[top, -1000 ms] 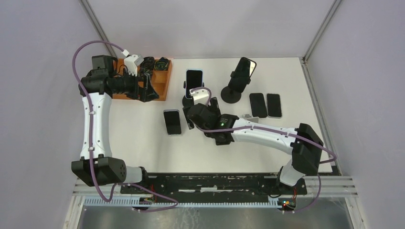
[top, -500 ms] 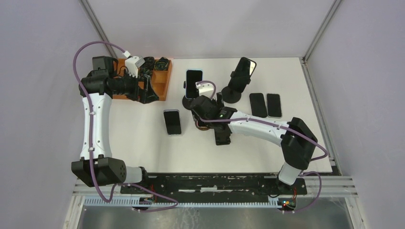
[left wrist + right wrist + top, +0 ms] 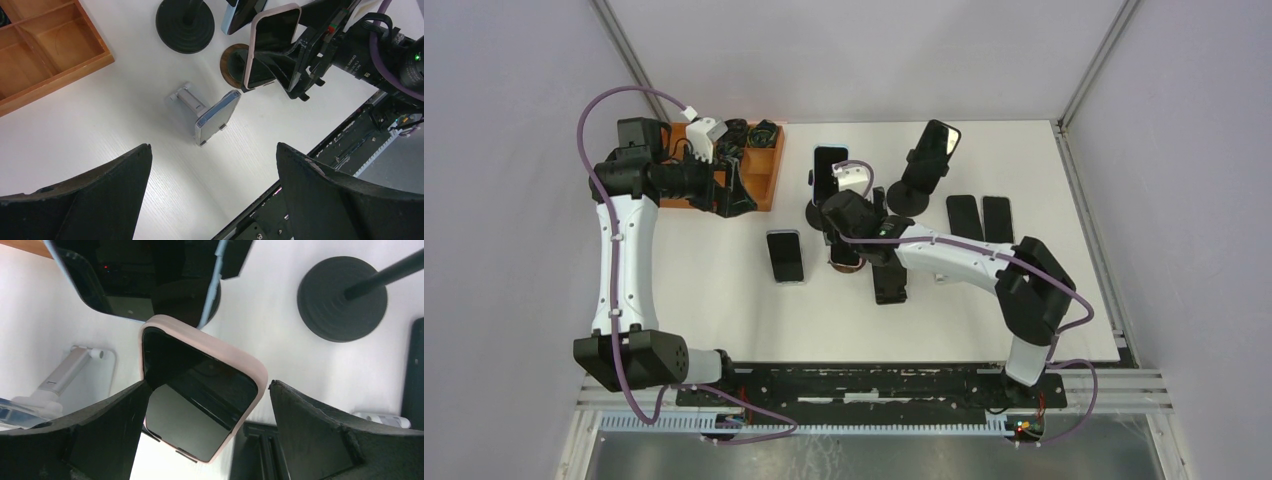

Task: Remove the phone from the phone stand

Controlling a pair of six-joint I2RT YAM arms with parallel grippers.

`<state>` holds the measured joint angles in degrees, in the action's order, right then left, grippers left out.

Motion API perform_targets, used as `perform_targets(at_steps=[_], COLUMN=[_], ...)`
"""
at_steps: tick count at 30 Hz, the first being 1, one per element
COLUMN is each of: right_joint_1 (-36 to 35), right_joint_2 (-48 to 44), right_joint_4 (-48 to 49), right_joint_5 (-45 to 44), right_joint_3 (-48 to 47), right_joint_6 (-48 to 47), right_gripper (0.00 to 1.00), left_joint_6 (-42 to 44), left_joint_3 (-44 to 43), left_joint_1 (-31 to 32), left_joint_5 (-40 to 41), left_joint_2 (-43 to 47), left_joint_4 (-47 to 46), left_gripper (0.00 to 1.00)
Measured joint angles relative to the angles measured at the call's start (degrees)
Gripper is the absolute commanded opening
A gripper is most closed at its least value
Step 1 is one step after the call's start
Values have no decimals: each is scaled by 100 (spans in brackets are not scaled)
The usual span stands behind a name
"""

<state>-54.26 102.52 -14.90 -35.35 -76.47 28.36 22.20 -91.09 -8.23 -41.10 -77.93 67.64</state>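
Observation:
Next, my right gripper backs off, turns and pinches the phone's side edge (image 3: 245,417), because the pink-cased phone's broad side slants across the gripper's opening and nearly fills it.
A pink-cased phone (image 3: 200,400) stands tilted on a stand with a round brown base (image 3: 844,263). My right gripper (image 3: 208,385) is open around it, one finger on each side. The left finger is at the phone's edge and a gap shows on the right. In the top view the right gripper (image 3: 842,222) covers most of the phone. The left wrist view shows the pink phone (image 3: 272,45) with the right gripper's fingers on either side. My left gripper (image 3: 212,150) is open and empty, and sits by the wooden tray (image 3: 759,175) in the top view (image 3: 736,192).
A blue-cased phone (image 3: 829,165) on its stand is just behind. A black stand (image 3: 909,195) holds another phone (image 3: 939,140). Two phones (image 3: 980,220) lie flat at the right. One phone (image 3: 785,255) rests on a silver stand (image 3: 187,97). A black object (image 3: 890,283) lies near the brown base.
My right gripper has moved back and down, over the pink phone on the brown-based stand, uncovering the black object on the table. The left arm has not moved.

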Motion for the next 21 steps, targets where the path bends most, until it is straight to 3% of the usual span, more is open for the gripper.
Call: perform_targets(at_steps=[8,21], right_joint_1=[-48,-505], right_joint_2=[149,160], right_joint_4=[107,-356], right_joint_5=[199,-579], right_joint_3=[-109,-280], right_joint_6=[-20,575], right_gripper=[98,98], left_joint_6=[9,109], left_joint_3=[-2,28], left_joint_1=[0,-2], left_joint_5=[0,0], left_joint_2=[0,0], left_joint_4=[0,0], left_gripper=[100,100])
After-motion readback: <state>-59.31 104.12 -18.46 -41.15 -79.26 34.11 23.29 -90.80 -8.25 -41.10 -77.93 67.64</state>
